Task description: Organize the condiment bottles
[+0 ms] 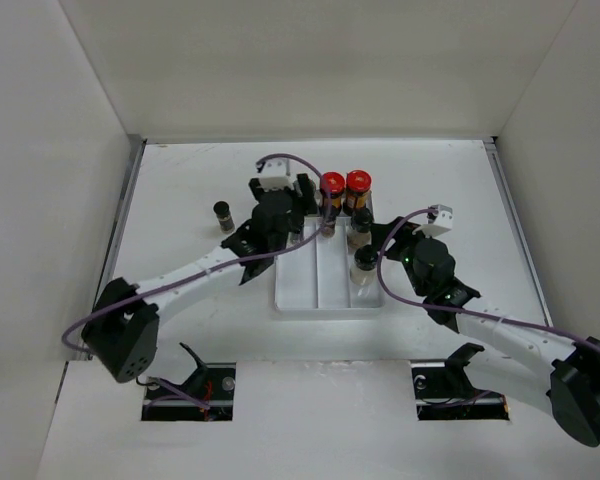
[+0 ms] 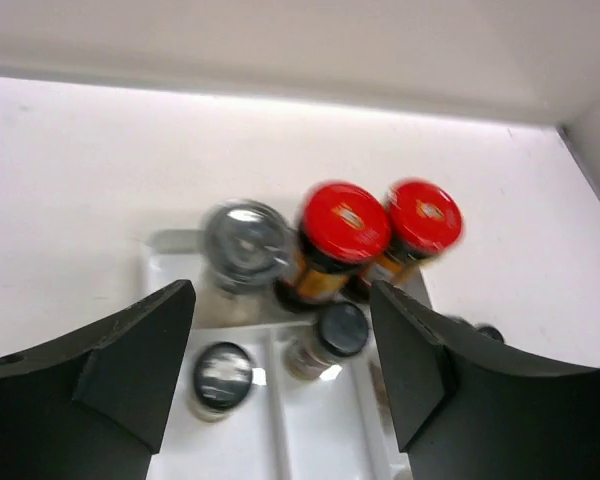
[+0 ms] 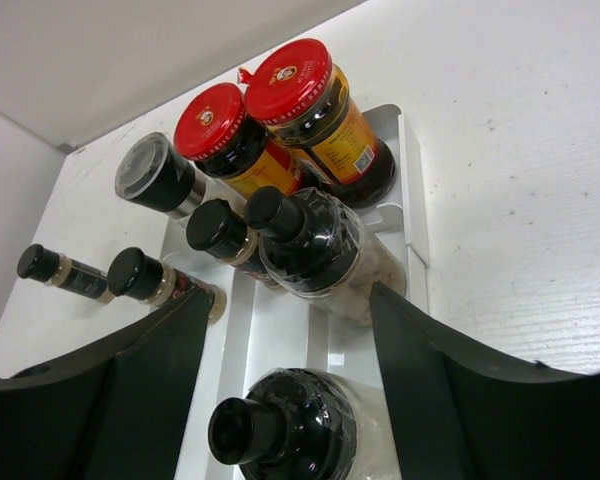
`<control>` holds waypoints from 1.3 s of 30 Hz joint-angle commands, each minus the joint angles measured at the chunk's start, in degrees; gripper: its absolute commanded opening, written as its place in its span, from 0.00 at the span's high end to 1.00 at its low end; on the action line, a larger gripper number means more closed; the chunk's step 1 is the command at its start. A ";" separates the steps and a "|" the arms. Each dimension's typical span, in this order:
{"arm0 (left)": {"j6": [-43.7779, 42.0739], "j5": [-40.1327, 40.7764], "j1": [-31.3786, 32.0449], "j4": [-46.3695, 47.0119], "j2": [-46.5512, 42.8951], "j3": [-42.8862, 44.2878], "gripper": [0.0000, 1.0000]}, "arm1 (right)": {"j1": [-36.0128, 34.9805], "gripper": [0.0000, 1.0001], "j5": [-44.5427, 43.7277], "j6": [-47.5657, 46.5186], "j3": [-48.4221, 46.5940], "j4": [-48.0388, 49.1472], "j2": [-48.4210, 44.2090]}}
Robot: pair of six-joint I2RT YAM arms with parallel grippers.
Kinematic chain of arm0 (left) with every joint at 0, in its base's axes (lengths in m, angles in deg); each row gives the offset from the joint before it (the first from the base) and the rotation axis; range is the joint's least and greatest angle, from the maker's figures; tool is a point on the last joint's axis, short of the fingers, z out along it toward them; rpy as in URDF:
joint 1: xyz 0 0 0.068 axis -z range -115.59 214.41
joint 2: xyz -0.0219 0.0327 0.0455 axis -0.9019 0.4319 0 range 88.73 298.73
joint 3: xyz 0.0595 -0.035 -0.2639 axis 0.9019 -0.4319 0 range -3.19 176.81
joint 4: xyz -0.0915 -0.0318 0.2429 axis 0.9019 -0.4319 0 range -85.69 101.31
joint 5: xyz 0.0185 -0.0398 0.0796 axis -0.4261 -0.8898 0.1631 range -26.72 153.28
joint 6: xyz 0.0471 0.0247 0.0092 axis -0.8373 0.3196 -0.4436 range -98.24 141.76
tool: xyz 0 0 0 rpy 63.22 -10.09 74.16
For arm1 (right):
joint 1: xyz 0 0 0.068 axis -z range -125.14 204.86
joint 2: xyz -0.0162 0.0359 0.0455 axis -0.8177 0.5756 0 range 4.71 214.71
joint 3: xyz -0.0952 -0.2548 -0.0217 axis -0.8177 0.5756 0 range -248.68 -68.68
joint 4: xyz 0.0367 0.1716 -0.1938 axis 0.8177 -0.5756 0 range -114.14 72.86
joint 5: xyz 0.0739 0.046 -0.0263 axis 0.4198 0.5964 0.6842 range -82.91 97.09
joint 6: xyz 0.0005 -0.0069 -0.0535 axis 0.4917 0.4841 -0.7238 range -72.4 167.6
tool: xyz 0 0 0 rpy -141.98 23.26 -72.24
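The slim dark jar with the black cap (image 1: 221,208) sits on the table outside the white divided tray, and my left gripper needs to go there next and close on it.
The white divided tray (image 1: 325,288) holds two red-lidded amber jars (image 1: 332,185) (image 1: 357,182) at its far end. Two black-capped jars (image 1: 363,225) (image 1: 365,262) stand in its right lane. One slim dark jar (image 1: 223,215) stands on the table left of the tray. My left gripper (image 1: 302,222) hovers open and empty over the tray's far left. In its blurred wrist view the left gripper (image 2: 280,300) is above a grey-lidded jar (image 2: 245,240) and two black caps (image 2: 340,330) (image 2: 222,375). My right gripper (image 1: 382,245) (image 3: 292,300) is open and empty, hovering beside the black-capped jars (image 3: 280,430).
White walls enclose the table on three sides. The right wrist view shows the red lids (image 3: 208,120) (image 3: 288,78), the grey-lidded jar (image 3: 150,170), slim black-capped jars (image 3: 215,228) (image 3: 135,272) in the tray (image 3: 412,200), and one slim jar (image 3: 42,263) outside it.
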 commanded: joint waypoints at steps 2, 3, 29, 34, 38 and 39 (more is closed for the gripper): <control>4.18 4.70 -8.39 -6.01 -6.57 -4.77 0.30 | 0.12 0.34 0.19 0.52 0.02 3.24 0.00; 5.58 5.50 -11.20 -8.82 -7.37 -5.12 0.30 | 0.11 0.39 0.36 0.52 -0.16 3.33 0.35; 8.76 0.85 -27.75 -8.24 7.39 -2.66 0.64 | 0.11 0.29 2.74 0.26 -1.74 3.41 4.58; 7.36 0.85 -23.72 -8.67 -1.55 -7.05 0.71 | 0.11 0.29 2.56 0.25 -1.48 3.41 3.96; 5.60 -0.82 -18.10 -14.37 -10.69 -9.25 0.71 | 0.11 0.29 2.74 0.52 -1.30 3.50 3.96; 5.07 -1.35 -16.34 -16.22 -12.80 -9.61 0.71 | 0.11 0.29 2.57 0.52 -1.39 3.50 4.05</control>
